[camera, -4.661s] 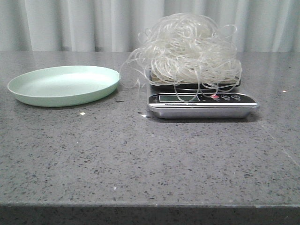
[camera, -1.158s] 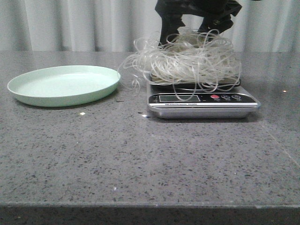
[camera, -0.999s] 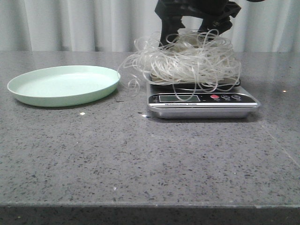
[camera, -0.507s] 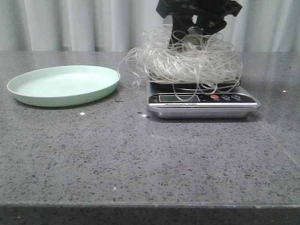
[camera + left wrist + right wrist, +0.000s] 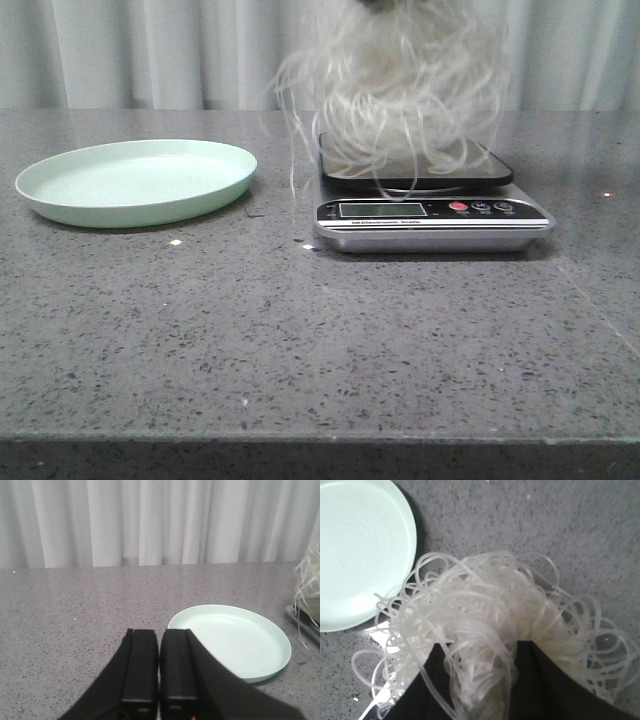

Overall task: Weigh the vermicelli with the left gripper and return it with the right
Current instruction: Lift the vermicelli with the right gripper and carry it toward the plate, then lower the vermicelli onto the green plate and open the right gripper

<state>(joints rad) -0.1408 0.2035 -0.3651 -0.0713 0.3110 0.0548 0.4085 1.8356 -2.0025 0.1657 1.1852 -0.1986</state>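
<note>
I will use my right gripper to set the vermicelli, which hangs above the kitchen scale now, down on the middle of the empty pale green plate (image 5: 148,168) (image 5: 332,542).
The vermicelli (image 5: 400,90), a loose whitish tangle, hangs blurred above the kitchen scale (image 5: 430,215). Its lowest loops dangle close to the scale's black platform. In the right wrist view my right gripper (image 5: 482,652) is shut on the vermicelli (image 5: 485,610), whose strands spill out around both black fingers. The arm itself is almost entirely above the front view. The pale green plate (image 5: 135,180) lies empty to the left of the scale. My left gripper (image 5: 159,645) hovers shut with nothing in it, short of the plate (image 5: 235,640).
Grey speckled tabletop (image 5: 300,340) with a pale curtain behind it. The scale's display and buttons face the front edge. A few vermicelli strands (image 5: 307,580) and the scale's corner (image 5: 302,622) show at the edge of the left wrist view.
The right gripper came down onto the vermicelli on the scale and closed on it. It has now lifted the tangle off the platform, which shows bare.
</note>
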